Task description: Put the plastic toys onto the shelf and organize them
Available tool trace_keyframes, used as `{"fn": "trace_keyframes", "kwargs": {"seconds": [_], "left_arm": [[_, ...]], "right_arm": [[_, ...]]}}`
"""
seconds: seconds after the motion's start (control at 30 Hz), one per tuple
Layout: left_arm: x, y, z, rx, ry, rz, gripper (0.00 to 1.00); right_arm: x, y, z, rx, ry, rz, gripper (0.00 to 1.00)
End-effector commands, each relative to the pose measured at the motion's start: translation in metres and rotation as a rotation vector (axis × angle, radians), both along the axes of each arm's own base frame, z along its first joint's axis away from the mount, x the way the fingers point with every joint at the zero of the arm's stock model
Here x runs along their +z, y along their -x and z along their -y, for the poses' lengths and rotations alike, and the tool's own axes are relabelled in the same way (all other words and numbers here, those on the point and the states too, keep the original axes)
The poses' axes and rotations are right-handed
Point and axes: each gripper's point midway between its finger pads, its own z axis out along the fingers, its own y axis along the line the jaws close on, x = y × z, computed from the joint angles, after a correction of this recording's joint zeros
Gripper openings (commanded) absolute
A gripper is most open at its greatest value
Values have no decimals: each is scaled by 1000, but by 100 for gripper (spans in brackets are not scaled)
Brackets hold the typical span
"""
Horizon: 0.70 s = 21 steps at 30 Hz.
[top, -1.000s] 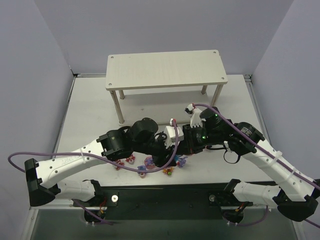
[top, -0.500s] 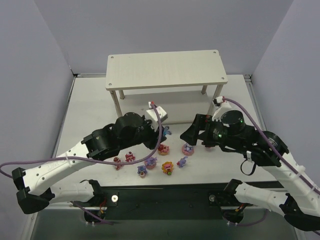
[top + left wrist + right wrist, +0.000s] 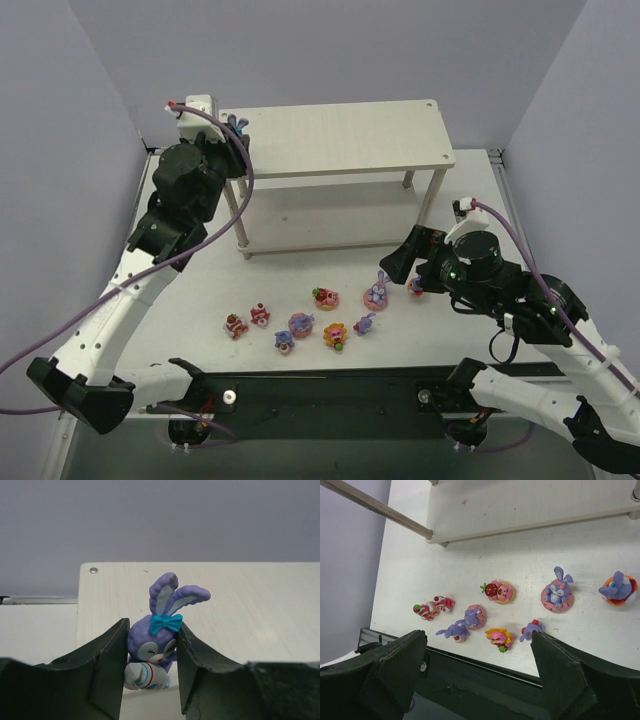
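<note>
My right gripper will next move to the small purple bunny next to the yellow-pink piece and close on the bunny's ears [image 3: 370, 316] [image 3: 523, 637].
My left gripper [image 3: 233, 126] is up at the shelf's [image 3: 340, 135] top left corner, shut on a purple bunny [image 3: 155, 642] with a blue bow. The bunny hangs just over the pale top board [image 3: 250, 605]. My right gripper [image 3: 403, 268] hovers open above the table right of the shelf's front leg, with nothing between its fingers [image 3: 400, 665]. Below it lie several toys: a strawberry cake piece [image 3: 498, 591], a bunny on a pink base [image 3: 557, 594], a bunny on an orange base [image 3: 618, 588], red-pink pieces [image 3: 432, 606] and a yellow-pink piece [image 3: 498, 636].
The loose toys sit in a band [image 3: 301, 324] between the shelf and the black front rail [image 3: 330, 385]. The shelf's lower board [image 3: 530, 505] and thin legs [image 3: 241, 215] stand behind them. Grey walls close in both sides.
The left arm has swung from the middle of the table up to the shelf's top left corner with the bunny. The right gripper has opened and drawn back to the right.
</note>
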Motion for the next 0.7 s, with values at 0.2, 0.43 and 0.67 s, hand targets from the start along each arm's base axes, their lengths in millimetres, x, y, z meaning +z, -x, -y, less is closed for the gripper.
{"fn": "trace_keyframes", "kwargs": {"seconds": [0.2,0.43,0.67], "left_arm": [[26,-47,-21,123,63,101,0],[9,-51,-24,132,51,67,0],[-8,-50,-24,114,26,22,0]], "right_arm": [[-26,-4,10,-63,35,-45,89],[-36,-7,14,-80,39,-73,89],[-41,-10,14,-87,35,-104,89]]}}
